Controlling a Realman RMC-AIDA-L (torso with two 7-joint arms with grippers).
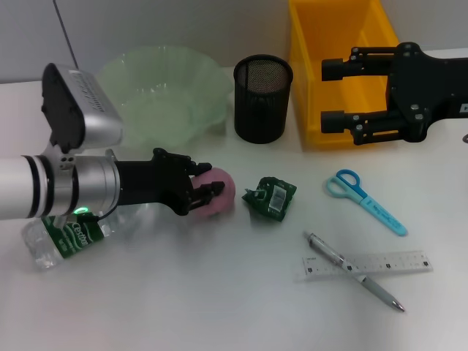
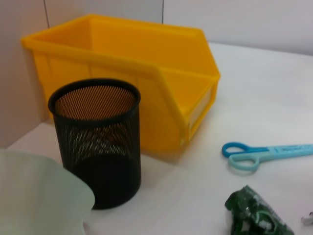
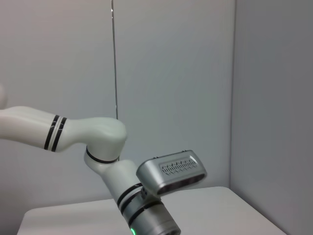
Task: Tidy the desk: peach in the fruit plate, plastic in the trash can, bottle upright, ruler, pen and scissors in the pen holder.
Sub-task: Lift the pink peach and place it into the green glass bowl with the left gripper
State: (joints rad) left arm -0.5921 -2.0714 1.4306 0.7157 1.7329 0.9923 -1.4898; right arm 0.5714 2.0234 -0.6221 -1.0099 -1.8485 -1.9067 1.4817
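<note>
The left gripper's fingers pinch only the near side of the peach, so the robot should open them wide and take the peach (image 1: 224, 193) around its middle before lifting it to the fruit plate.
A pink peach (image 1: 221, 196) rests on the white desk, and my left gripper (image 1: 205, 180) reaches in from the left, shut on its near side. Right of it lies the crumpled green plastic (image 1: 270, 197) (image 2: 254, 218). The bottle (image 1: 64, 240) lies on its side under my left arm. Blue scissors (image 1: 365, 202) (image 2: 261, 154), a clear ruler (image 1: 384, 264) and a silver pen (image 1: 355, 272) crossing it lie on the right. The pale green fruit plate (image 1: 164, 91), black mesh pen holder (image 1: 262, 98) (image 2: 95, 147) and yellow trash can (image 1: 329, 44) (image 2: 146, 73) stand at the back. My right gripper (image 1: 333, 93) hangs open at the can's front.
The right wrist view shows only my left arm (image 3: 98, 142) against a grey wall. The fruit plate's rim (image 2: 34, 196) stands close beside the pen holder.
</note>
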